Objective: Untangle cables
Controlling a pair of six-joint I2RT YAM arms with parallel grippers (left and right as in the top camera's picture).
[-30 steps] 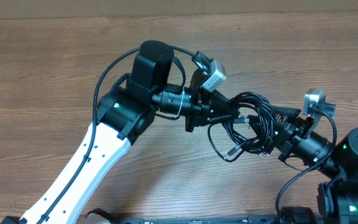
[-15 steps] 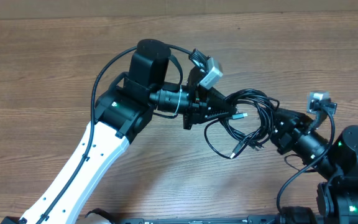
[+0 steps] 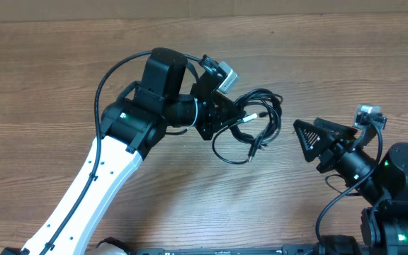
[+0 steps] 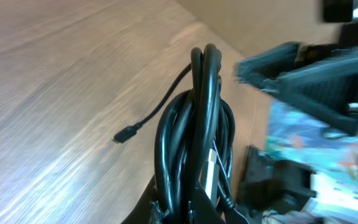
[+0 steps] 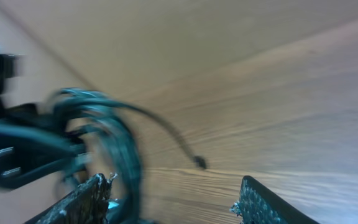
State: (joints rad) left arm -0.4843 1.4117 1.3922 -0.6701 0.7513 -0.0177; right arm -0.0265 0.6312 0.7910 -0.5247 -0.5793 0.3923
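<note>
My left gripper should bring the bundle of cables over, as it hangs outside my right gripper's open fingertips, and then my right gripper should close on the outer loops (image 3: 276, 105).
A bundle of tangled black cables (image 3: 250, 131) hangs from my left gripper (image 3: 227, 122) above the wooden table, just right of centre. In the left wrist view the looped cables (image 4: 197, 130) run up between the jaws (image 4: 211, 208), which are shut on them, and one loose plug end (image 4: 122, 136) dangles to the left. My right gripper (image 3: 310, 138) is open and empty, apart from the bundle, to its right. In the blurred right wrist view the bundle (image 5: 114, 140) shows beyond the left finger, between the spread jaws (image 5: 176, 202) only bare wood.
The wooden table (image 3: 62, 78) stretches to the left and back. A cardboard wall (image 3: 190, 7) lines the far edge. My left arm's white link (image 3: 83, 191) crosses the front left. The right arm's base (image 3: 395, 212) sits at the front right.
My right gripper has let go of the cables and opened, pulling back to the right. My left gripper has carried the bundle to the left and a little back.
</note>
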